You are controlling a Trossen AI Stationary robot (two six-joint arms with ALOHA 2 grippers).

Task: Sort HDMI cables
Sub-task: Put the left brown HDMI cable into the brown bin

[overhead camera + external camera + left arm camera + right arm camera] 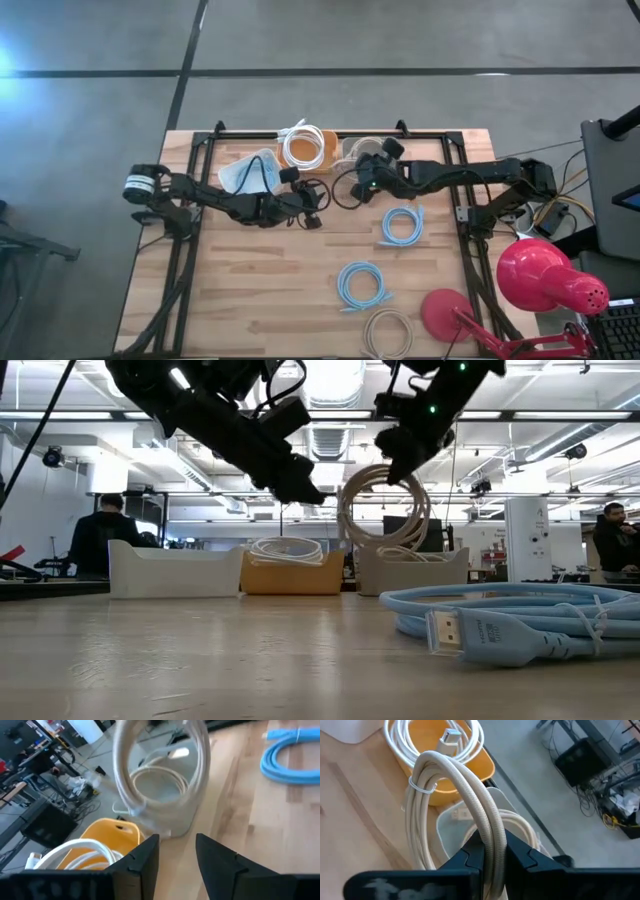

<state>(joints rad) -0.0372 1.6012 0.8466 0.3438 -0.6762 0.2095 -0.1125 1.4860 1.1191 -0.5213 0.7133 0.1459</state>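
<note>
Next, my right gripper drops its beige coil in the grey bin (pixel 362 158) (pixel 492 830), on top of the beige coil that lies there. The held coil is still short of that bin, so it needs to move over it first.
My right gripper (pixel 363 180) is shut on a beige cable coil (pixel 385 510), which hangs just short of the grey bin (pixel 358 150) at the far edge. A second beige coil (pixel 520 827) lies in that bin. White coils (pixel 305 147) fill the orange bin (pixel 485 762). Two light blue coils (pixel 402 225) (pixel 362 285) and one beige coil (pixel 388 330) lie flat on the table. My left gripper (pixel 176 845) is open, raised over the table's middle just left of the right gripper and empty. My right gripper pinches the beige coil's bundled strands (pixel 492 837) between its two fingers, which lie across the bundle. The coil is lifted clear and hangs upright below the fingers just short of the grey bin, and its tied side (pixel 422 785) is away from the fingers.
A pale bin (pixel 250 172) stands left of the orange one, all three in a row at the far edge. A red lamp (pixel 545 280) sits at the near right corner. Bare wood lies at the near left. People (pixel 100 535) stand in the room beyond.
</note>
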